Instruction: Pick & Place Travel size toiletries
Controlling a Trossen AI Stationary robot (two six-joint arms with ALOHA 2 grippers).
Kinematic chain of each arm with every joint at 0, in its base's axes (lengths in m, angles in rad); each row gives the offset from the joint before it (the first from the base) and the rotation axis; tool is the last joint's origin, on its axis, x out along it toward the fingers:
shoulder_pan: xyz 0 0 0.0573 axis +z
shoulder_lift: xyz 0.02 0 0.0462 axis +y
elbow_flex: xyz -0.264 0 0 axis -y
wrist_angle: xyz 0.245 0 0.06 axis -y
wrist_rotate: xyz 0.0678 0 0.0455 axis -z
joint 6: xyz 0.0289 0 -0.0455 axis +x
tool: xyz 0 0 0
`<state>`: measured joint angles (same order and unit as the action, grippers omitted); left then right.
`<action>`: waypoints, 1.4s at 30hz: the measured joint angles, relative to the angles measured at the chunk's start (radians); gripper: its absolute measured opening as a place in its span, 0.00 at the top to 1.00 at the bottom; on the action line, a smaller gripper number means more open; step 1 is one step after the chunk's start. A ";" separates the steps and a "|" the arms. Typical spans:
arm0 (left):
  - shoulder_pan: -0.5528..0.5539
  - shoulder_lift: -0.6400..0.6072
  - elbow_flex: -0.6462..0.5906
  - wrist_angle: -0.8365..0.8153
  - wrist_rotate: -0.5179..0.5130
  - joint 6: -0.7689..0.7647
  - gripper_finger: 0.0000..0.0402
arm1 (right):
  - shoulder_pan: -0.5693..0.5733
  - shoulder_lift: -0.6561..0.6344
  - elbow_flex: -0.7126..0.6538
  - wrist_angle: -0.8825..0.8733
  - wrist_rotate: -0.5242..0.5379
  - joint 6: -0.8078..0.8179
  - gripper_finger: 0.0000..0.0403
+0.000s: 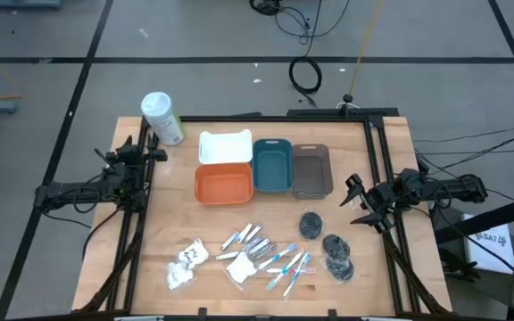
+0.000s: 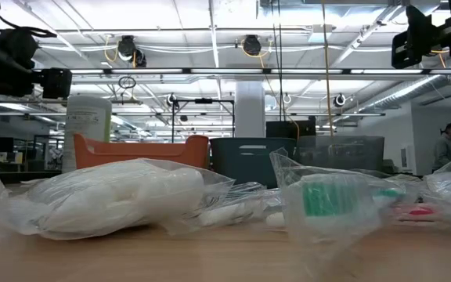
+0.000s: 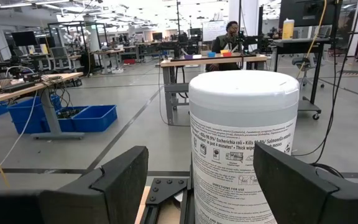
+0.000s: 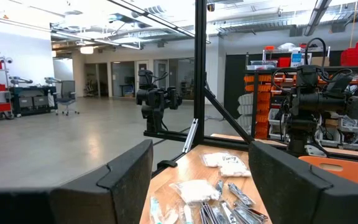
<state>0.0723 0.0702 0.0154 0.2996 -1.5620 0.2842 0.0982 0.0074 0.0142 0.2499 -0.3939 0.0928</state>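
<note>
I need to close my right gripper on the wrap's middle point(image 1: 333, 246) on the dark round packet that lies between the other dark round packets.
The travel size toiletries lie loose on the near half of the wooden table. They are white packets point(image 1: 186, 263), silvery tubes point(image 1: 250, 241), blue-and-white toothbrushes point(image 1: 288, 267) and dark round wrapped packets point(image 1: 328, 247). In the low view the clear-wrapped packets point(image 2: 116, 196) fill the foreground. My left gripper point(image 1: 147, 145) waits open at the table's left edge, pointing level at the far edge. My right gripper point(image 1: 356, 201) waits open at the right edge, pointing toward the table's middle. The right wrist view looks past its fingers point(image 4: 201, 180) at the toiletries point(image 4: 197, 190).
Four trays stand in the middle of the table: white point(image 1: 225, 145), orange point(image 1: 223, 185), teal point(image 1: 272, 166) and grey point(image 1: 311, 170). A large white bottle with a green label point(image 1: 162, 118) stands at the far left corner, just ahead of my left gripper point(image 3: 201, 177). A black frame rims the table.
</note>
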 joint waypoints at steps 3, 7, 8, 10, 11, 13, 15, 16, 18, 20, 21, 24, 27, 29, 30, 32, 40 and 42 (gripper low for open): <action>0.000 0.000 0.000 0.000 0.000 0.000 0.29 | 0.000 0.000 0.000 0.000 0.000 0.000 0.38; 0.000 0.000 0.000 0.000 0.000 0.000 0.29 | 0.000 0.000 0.000 0.000 0.000 0.000 0.38; 0.000 0.000 0.000 0.000 0.000 0.000 0.29 | 0.000 0.000 0.000 0.000 0.000 0.000 0.38; 0.000 0.000 0.000 0.000 0.000 0.000 0.29 | 0.000 0.000 0.000 0.000 0.000 0.000 0.38; 0.000 0.000 0.000 0.000 0.000 0.000 0.29 | 0.000 0.000 0.000 0.000 0.000 0.000 0.38; 0.000 0.000 0.000 0.000 0.000 0.000 0.29 | 0.000 0.000 0.000 0.000 0.000 0.000 0.38; 0.000 0.000 0.000 0.000 0.000 0.000 0.29 | 0.000 0.000 0.000 0.000 0.000 0.000 0.38; 0.000 0.000 0.000 0.000 0.000 0.000 0.29 | 0.000 0.000 0.000 0.000 0.000 0.000 0.38; 0.000 0.000 0.000 0.000 0.000 0.000 0.29 | 0.000 0.000 0.000 0.000 0.000 0.000 0.38; 0.000 0.000 0.000 0.000 0.000 0.000 0.29 | 0.000 0.000 0.000 0.000 0.000 0.000 0.38; 0.000 0.000 0.000 0.000 0.000 0.000 0.29 | 0.000 0.000 0.000 0.000 0.000 0.000 0.38; 0.000 0.000 0.000 0.000 0.000 0.000 0.29 | 0.000 0.000 0.000 0.000 0.000 0.000 0.38; 0.000 0.000 0.000 0.000 0.000 0.000 0.29 | 0.000 0.000 0.000 0.000 0.000 0.000 0.38; 0.000 0.000 0.000 0.000 0.000 0.000 0.29 | 0.000 0.000 0.000 0.000 0.000 0.000 0.38; 0.000 0.000 0.000 0.000 0.000 0.000 0.29 | 0.000 0.000 0.000 0.000 0.000 0.000 0.38; 0.000 0.000 0.000 0.000 0.000 0.000 0.29 | 0.000 0.000 0.000 0.000 0.000 0.000 0.38; 0.000 0.000 0.000 0.000 0.000 0.000 0.29 | 0.001 0.000 0.000 0.068 -0.003 0.011 0.38; 0.000 0.000 0.000 0.000 0.000 0.000 0.29 | 0.002 0.001 0.000 0.134 -0.001 0.079 0.38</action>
<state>0.0723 0.0704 0.0154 0.2996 -1.5620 0.2843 0.1001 0.0080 0.0139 0.3838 -0.3947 0.1719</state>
